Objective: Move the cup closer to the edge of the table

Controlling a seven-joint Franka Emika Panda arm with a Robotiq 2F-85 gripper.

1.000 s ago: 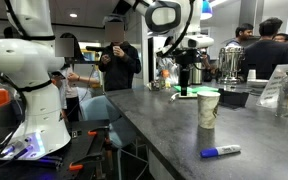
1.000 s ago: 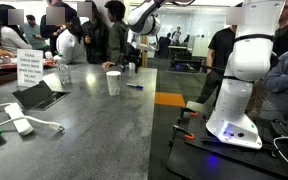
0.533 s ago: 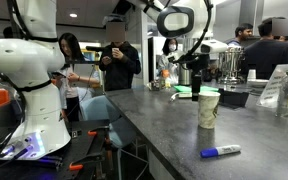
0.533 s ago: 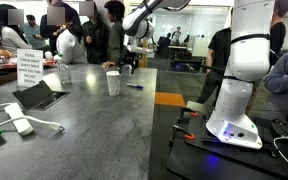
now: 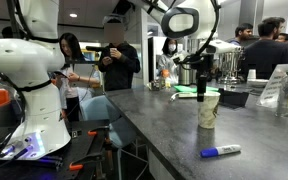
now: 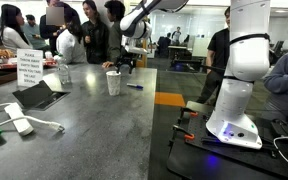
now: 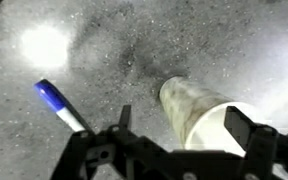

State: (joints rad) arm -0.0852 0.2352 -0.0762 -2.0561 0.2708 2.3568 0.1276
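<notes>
Next, I shift over the cup and pinch one side of its rim (image 7: 192,130) before moving it, because the cup's opening sits off-centre under one finger.
The tall beige paper cup (image 5: 209,110) stands upright on the dark grey table (image 5: 159,130); it also shows in an exterior view (image 6: 113,83). In the wrist view I look down on its open mouth (image 7: 199,112), which lies between my two fingers. My gripper (image 7: 184,125) is open and empty. In both exterior views it (image 5: 200,85) (image 6: 127,63) hangs just above and slightly behind the cup. It does not touch the cup. The table top (image 6: 94,130) runs long, with a straight edge on the robot's side.
A blue-capped marker (image 5: 220,152) (image 6: 134,85) (image 7: 62,105) lies near the cup. Steel urns (image 5: 229,65) stand at the far end. A printed sign (image 6: 29,68), a dark tablet (image 6: 39,95) and a white device (image 6: 19,123) lie on the table. People stand behind.
My arm has swung toward the cup and now hangs over it. The cup and the marker have not moved.
</notes>
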